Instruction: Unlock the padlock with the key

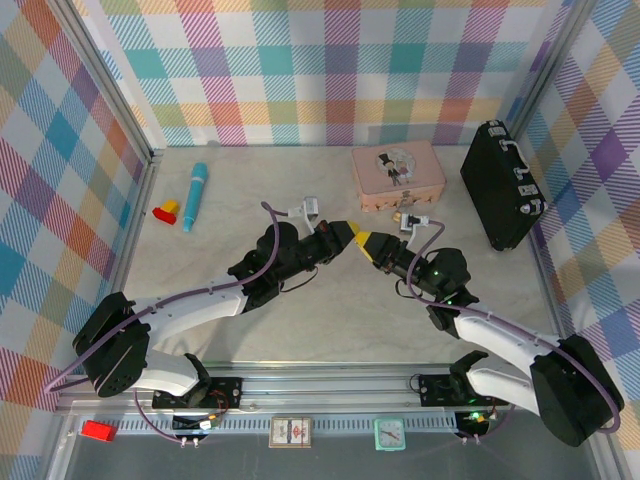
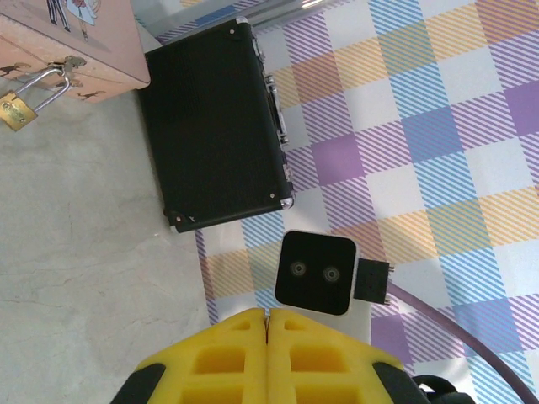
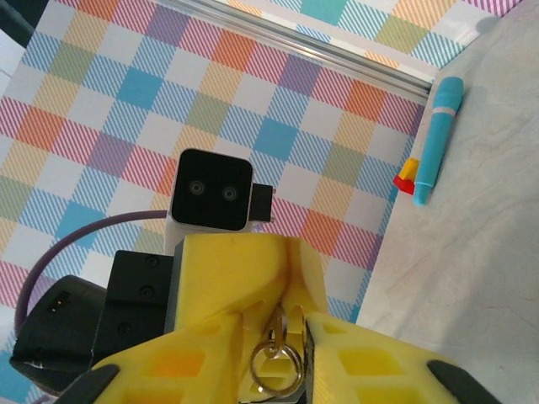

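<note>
The robot's left gripper covers the key's blade and the key's ring hangs between the right gripper's open fingers, so next the right gripper should close to take the key's head (image 3: 278, 326).
Over the middle of the table my two grippers meet tip to tip, the left gripper (image 1: 350, 236) facing the right gripper (image 1: 372, 243). In the right wrist view the left gripper (image 3: 285, 286) is shut on the key (image 3: 281, 326), pinching its blade. The key's head and its metal ring (image 3: 276, 372) hang in the gap between my right gripper's (image 3: 274, 320) parted fingers. The left wrist view has the left gripper (image 2: 268, 316) pressed shut. The small brass padlock (image 2: 15, 109) hangs locked on the hasp of the pink tin (image 2: 80, 50), also seen at the tin's front as padlock (image 1: 405, 216).
The pink tin (image 1: 398, 177) stands at the back, right of centre. A black case (image 1: 500, 185) stands on edge at the right wall. At the left lie a blue tube (image 1: 193, 197) and yellow-and-red blocks (image 1: 165, 211). Checked walls close in three sides.
</note>
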